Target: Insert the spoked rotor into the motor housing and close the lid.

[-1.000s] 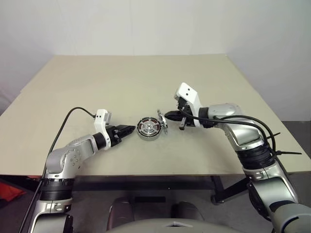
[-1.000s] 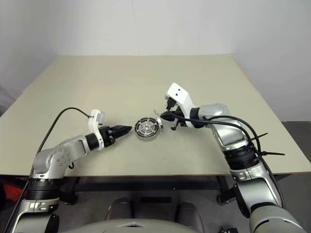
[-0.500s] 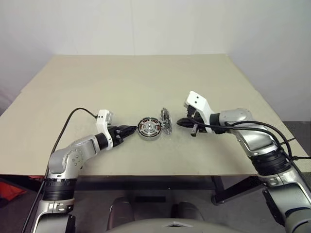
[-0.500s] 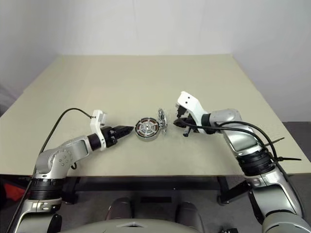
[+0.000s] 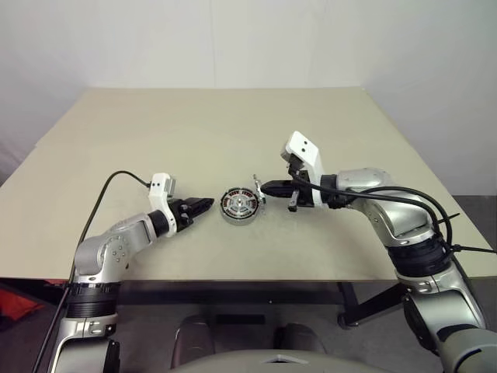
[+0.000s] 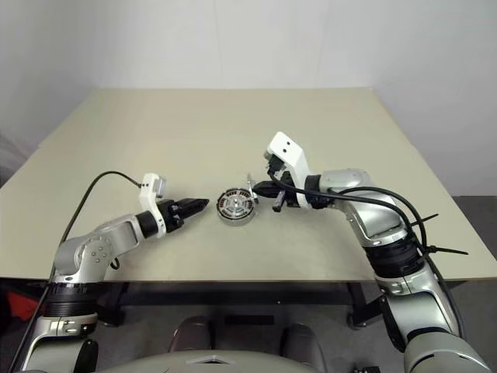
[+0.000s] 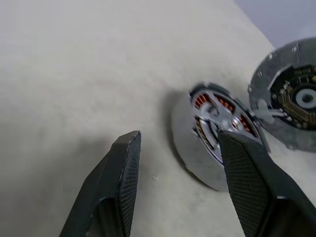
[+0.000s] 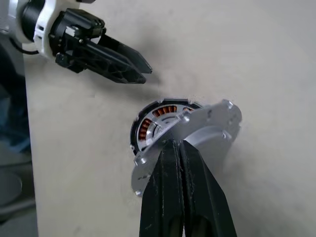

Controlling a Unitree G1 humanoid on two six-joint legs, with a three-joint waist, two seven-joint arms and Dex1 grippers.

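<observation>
My right gripper is going to use its closed fingers to push the lid, now nearly upright at the housing's edge, over flat on top of the motor housing (image 5: 239, 205) (image 8: 169, 128), so that it covers the spoked rotor and copper windings.
The motor housing (image 5: 235, 207) lies flat in the middle of the table. The spoked rotor (image 7: 217, 121) sits inside it, with copper windings showing between its silver spokes. The lid (image 5: 258, 194) stands nearly upright at the housing's right edge, joined there, its inner face (image 7: 289, 94) towards the housing. My right gripper (image 5: 265, 188) is shut, and its fingertips (image 8: 173, 145) rest against the lid's outer face. My left gripper (image 5: 206, 205) hovers open just left of the housing, holding nothing, with one finger (image 7: 247, 173) in front of the housing's rim.
The beige table (image 5: 233, 124) stretches far behind and to both sides of the parts. Its front edge (image 5: 256, 278) runs close under both forearms. A grey wall rises behind the table.
Half a second ago my right gripper had drawn back to the right of the lid. It is now back at the lid's outer face. My left gripper has stayed put.
</observation>
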